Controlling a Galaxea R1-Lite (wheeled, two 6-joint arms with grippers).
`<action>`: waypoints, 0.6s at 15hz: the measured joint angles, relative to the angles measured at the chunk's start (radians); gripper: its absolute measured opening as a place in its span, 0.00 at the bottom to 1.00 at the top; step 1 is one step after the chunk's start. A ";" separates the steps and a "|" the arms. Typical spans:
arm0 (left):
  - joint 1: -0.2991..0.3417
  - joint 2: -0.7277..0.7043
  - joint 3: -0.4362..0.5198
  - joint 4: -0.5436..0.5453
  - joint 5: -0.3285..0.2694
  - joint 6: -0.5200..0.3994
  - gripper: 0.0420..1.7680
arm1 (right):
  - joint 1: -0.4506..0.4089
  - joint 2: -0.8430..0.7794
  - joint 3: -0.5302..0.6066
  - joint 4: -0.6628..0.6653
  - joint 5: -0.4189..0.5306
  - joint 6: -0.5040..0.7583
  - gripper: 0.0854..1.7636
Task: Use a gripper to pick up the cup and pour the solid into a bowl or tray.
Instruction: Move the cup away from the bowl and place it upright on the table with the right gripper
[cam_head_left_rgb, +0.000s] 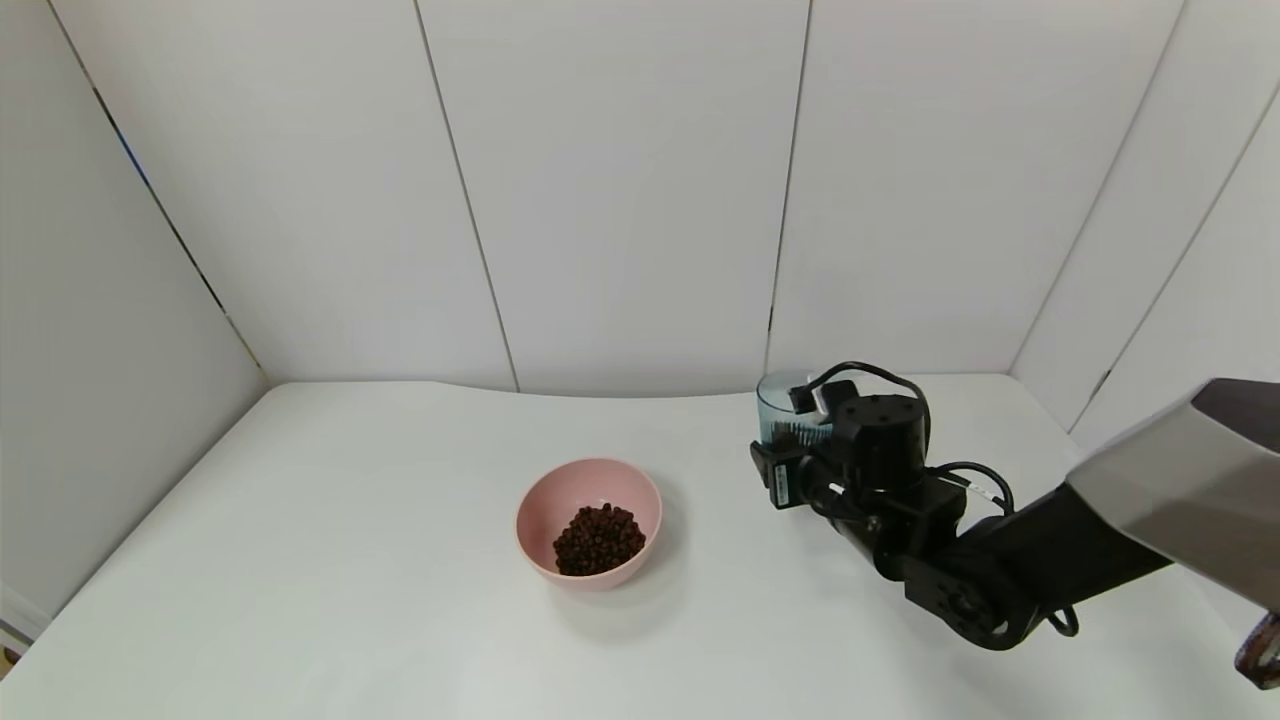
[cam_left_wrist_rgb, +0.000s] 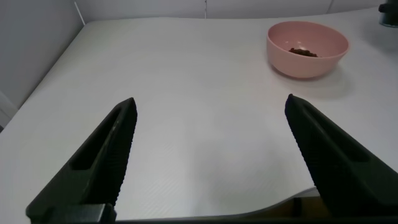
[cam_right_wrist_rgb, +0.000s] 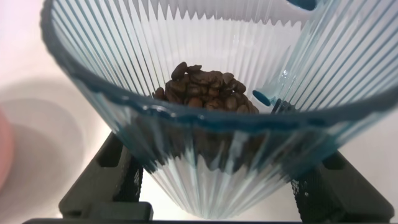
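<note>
The ribbed blue-grey cup will go down on the white table (cam_head_left_rgb: 801, 484) to the right of the pale-pink bowl, set there by my right gripper.
The ribbed blue-grey cup (cam_head_left_rgb: 783, 398) is held upright just above the back right of the white table. My right gripper (cam_head_left_rgb: 797, 447) is around it, and in the right wrist view its black fingers (cam_right_wrist_rgb: 127, 180) lie against both sides of the cup (cam_right_wrist_rgb: 211, 180). Dark-brown pellets (cam_right_wrist_rgb: 205, 87) sit in the cup's bottom. The pale-pink bowl (cam_head_left_rgb: 545, 500) stands at the table's middle, left of the cup, with a heap of pellets (cam_head_left_rgb: 598, 540) in it. My left gripper (cam_left_wrist_rgb: 210, 99) is open and empty over the table's front left part; the bowl (cam_left_wrist_rgb: 308, 59) lies far ahead of it.
White panel walls close the table (cam_head_left_rgb: 380, 560) at the back and both sides. The cup is close to the back wall. The table's front edge (cam_left_wrist_rgb: 292, 199) shows in the left wrist view.
</note>
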 joint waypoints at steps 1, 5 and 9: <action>0.000 0.000 0.000 0.000 0.000 0.000 0.97 | -0.001 0.009 0.001 -0.003 0.002 0.002 0.74; 0.000 0.000 0.000 0.000 0.000 0.000 0.97 | -0.015 0.051 0.020 -0.083 0.010 0.002 0.74; 0.000 0.000 0.000 0.000 0.000 0.000 0.97 | -0.015 0.081 0.040 -0.104 0.004 0.005 0.74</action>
